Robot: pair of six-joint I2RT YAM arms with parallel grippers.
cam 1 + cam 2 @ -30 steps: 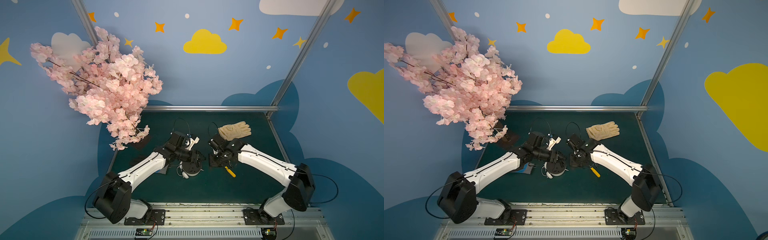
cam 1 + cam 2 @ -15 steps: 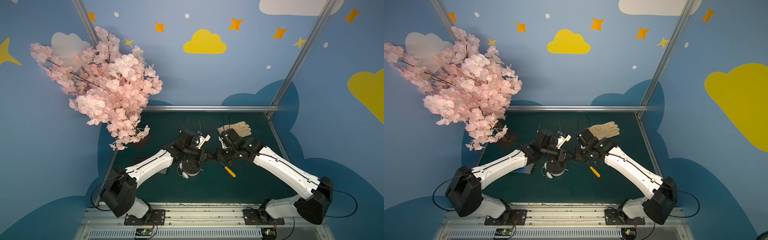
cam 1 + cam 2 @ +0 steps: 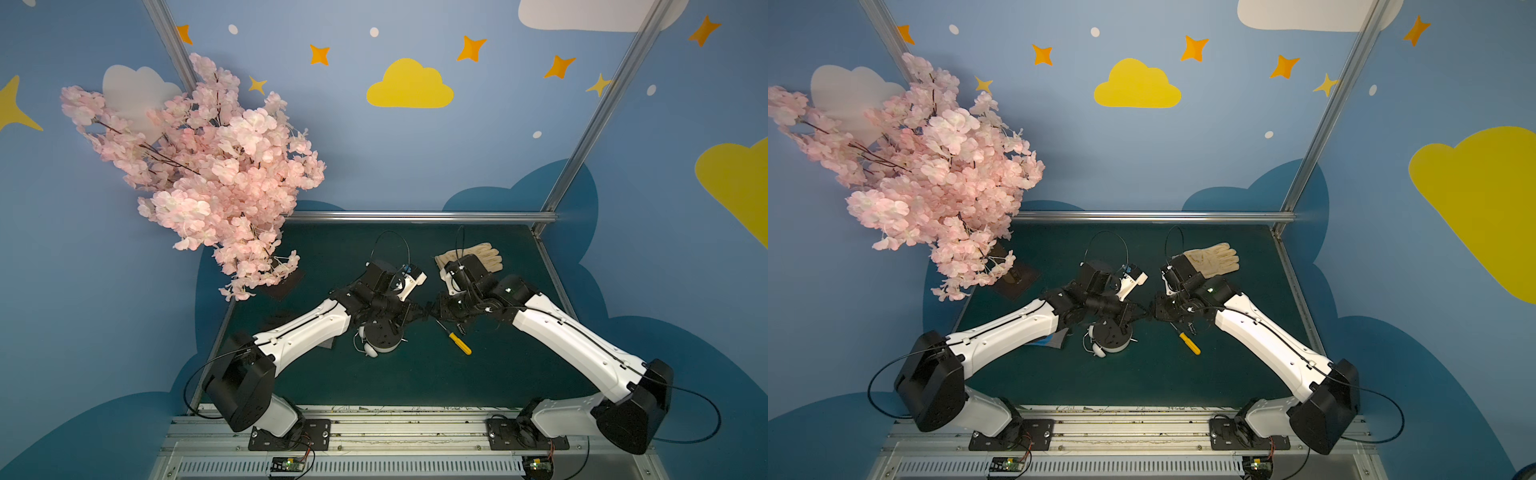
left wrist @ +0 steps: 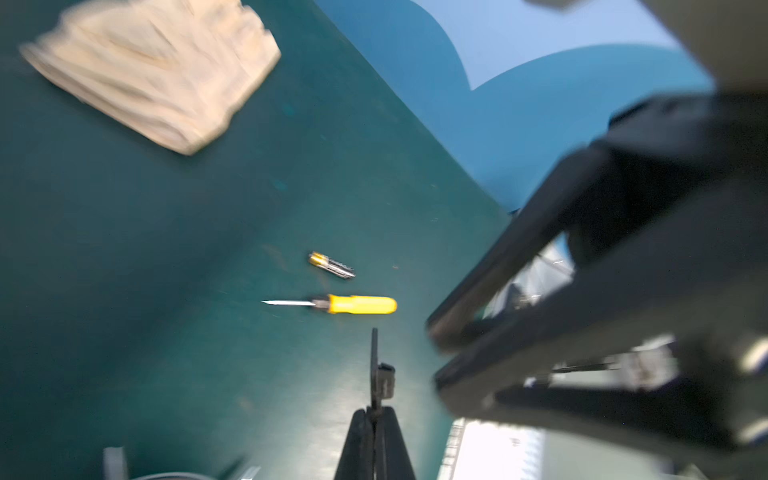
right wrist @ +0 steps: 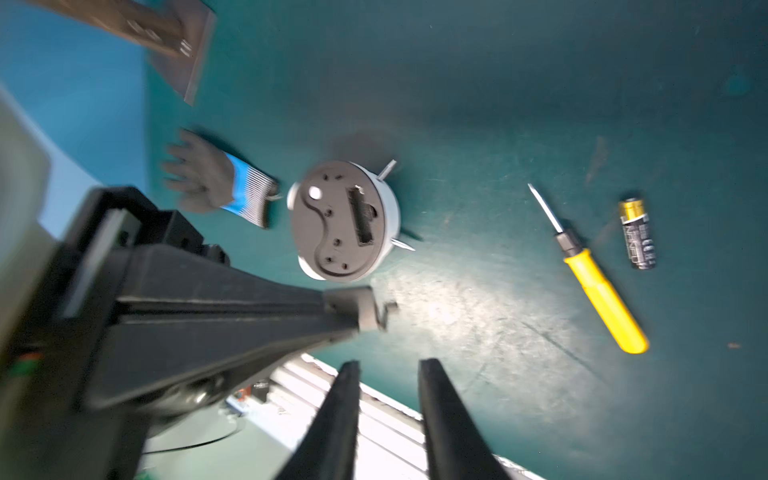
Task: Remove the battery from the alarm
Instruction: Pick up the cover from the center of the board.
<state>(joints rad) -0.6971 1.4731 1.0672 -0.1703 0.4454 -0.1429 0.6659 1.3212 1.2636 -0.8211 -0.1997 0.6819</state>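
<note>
I will have my right gripper take its loose end (image 4: 374, 337) while my left gripper turns and regrips the cover plate, because the plate is in line with my left gripper's fingers.
The alarm (image 3: 380, 338) (image 3: 1111, 336) lies face down on the green mat, its dark back panel (image 5: 332, 224) up and the battery slot open and empty. The battery (image 5: 638, 232) (image 4: 331, 265) lies loose on the mat beside the yellow-handled screwdriver (image 5: 598, 274) (image 3: 455, 337). My left gripper (image 4: 376, 411) (image 3: 423, 311) hovers above the mat, shut on a thin dark cover plate (image 4: 375, 365) (image 5: 361, 309). My right gripper (image 5: 386, 363) (image 3: 434, 309) faces it tip to tip, open, with nothing between its fingers.
A beige glove (image 3: 478, 259) (image 4: 153, 70) lies at the back right. A dark glove with a blue cuff (image 5: 216, 183) lies beside the alarm under the left arm. The pink blossom tree (image 3: 208, 166) on its dark base (image 3: 284, 284) overhangs the back left.
Both grippers rose from near the mat and met tip to tip beside the alarm. The left jaws closed on the thin plate, and the right jaws opened.
</note>
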